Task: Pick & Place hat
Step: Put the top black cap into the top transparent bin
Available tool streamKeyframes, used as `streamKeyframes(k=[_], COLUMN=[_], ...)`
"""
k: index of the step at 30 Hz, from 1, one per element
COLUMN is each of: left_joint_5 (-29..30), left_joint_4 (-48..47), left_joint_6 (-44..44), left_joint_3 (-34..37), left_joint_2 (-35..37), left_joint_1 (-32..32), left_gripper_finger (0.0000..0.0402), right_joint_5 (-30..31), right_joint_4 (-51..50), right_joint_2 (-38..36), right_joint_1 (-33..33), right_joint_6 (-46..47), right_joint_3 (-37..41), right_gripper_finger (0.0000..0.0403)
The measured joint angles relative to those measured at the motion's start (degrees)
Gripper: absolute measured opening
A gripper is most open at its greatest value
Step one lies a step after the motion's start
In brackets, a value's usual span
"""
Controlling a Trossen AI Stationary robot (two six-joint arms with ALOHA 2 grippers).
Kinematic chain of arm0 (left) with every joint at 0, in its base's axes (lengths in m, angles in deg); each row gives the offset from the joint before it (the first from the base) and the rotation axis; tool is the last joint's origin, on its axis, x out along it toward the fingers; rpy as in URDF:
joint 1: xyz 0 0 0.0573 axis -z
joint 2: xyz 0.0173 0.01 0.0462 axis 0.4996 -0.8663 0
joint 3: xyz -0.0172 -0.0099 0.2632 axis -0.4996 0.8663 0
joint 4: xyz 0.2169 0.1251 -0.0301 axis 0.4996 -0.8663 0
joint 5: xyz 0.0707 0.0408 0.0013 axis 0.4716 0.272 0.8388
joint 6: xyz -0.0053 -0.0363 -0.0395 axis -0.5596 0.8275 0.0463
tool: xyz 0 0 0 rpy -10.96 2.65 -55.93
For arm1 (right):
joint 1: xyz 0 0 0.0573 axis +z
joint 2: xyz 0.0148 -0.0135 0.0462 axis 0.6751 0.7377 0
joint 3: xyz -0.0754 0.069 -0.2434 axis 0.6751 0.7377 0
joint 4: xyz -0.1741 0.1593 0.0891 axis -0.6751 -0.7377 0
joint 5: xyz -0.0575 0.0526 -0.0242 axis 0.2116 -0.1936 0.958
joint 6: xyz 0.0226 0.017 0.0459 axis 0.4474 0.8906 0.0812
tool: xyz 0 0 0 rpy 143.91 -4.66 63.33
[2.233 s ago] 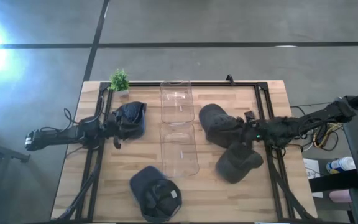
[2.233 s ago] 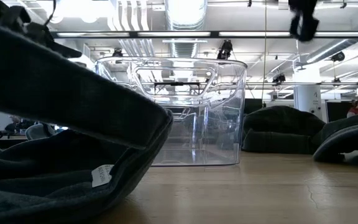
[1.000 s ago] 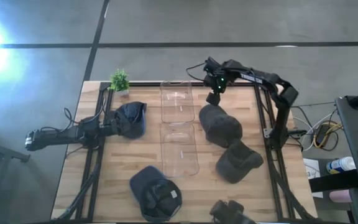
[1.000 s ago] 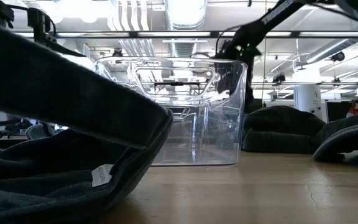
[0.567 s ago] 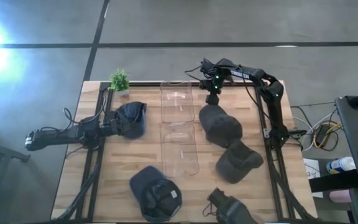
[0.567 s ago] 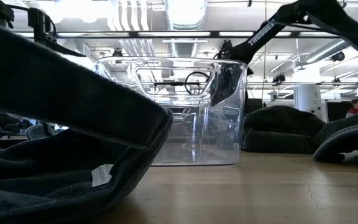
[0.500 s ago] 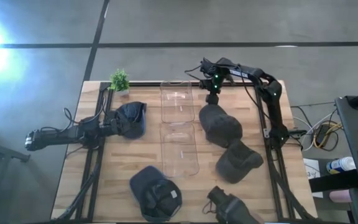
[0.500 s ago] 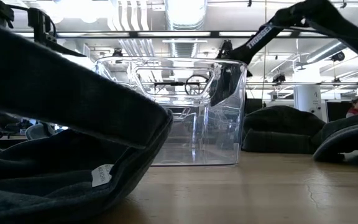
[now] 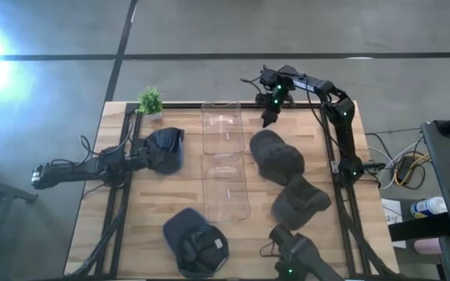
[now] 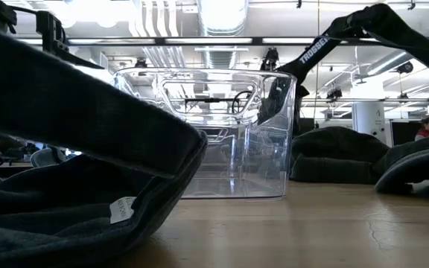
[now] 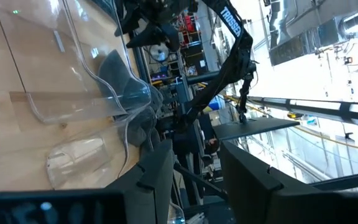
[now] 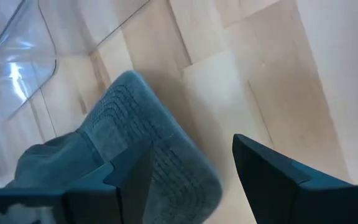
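The fingers of my right gripper are over the edge of the grey cap's flat brim, so they should back off and pinch the cap's raised top (image 9: pixel 283 162) before lifting it.
A dark grey cap (image 9: pixel 276 156) lies on the table right of two clear bins (image 9: pixel 224 165). My right gripper (image 9: pixel 269 119) hangs open above the cap's far end, near the table's far edge. In the right wrist view (image 12: pixel 191 180) its fingers stand apart over the cap's ribbed brim (image 12: pixel 143 134), clear of it. In the low view the gripper (image 10: pixel 272 100) shows high behind the bin. My left gripper (image 9: pixel 148 160) hangs open at the left, above a blue cap (image 9: pixel 165 148); nothing is between its fingers (image 11: pixel 201 180).
A second grey cap (image 9: pixel 299 201) lies near the right rail. A navy cap (image 9: pixel 196 242) lies at the near edge and fills the low view's left (image 10: pixel 73 171). A small plant (image 9: pixel 151 100) stands at the far left corner. A dark object (image 9: pixel 297 254) shows at the near edge.
My right arm has folded its elbow in toward the table's far right, while its gripper has stayed near the grey cap's far end and come down. The dark object at the near edge has come further into view. The caps have not moved.
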Motion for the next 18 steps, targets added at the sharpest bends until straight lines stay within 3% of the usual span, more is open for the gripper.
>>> streamKeyframes(k=[12, 18], left_joint_5=[0.16, 0.16], left_joint_4=[-0.15, -0.22], left_joint_6=[0.04, 0.15], left_joint_3=[0.11, 0.13], left_joint_2=[0.00, 0.00], left_joint_1=[-0.02, -0.02], left_gripper_finger=[0.0128, 0.0128], right_joint_5=[-0.48, -5.01], right_joint_4=[0.79, 0.17], right_joint_2=[2.08, 2.11], right_joint_1=[1.05, 1.24], right_joint_6=[-0.70, -0.70], right_joint_3=[5.80, 6.79], right_gripper_finger=[0.0214, 0.0214])
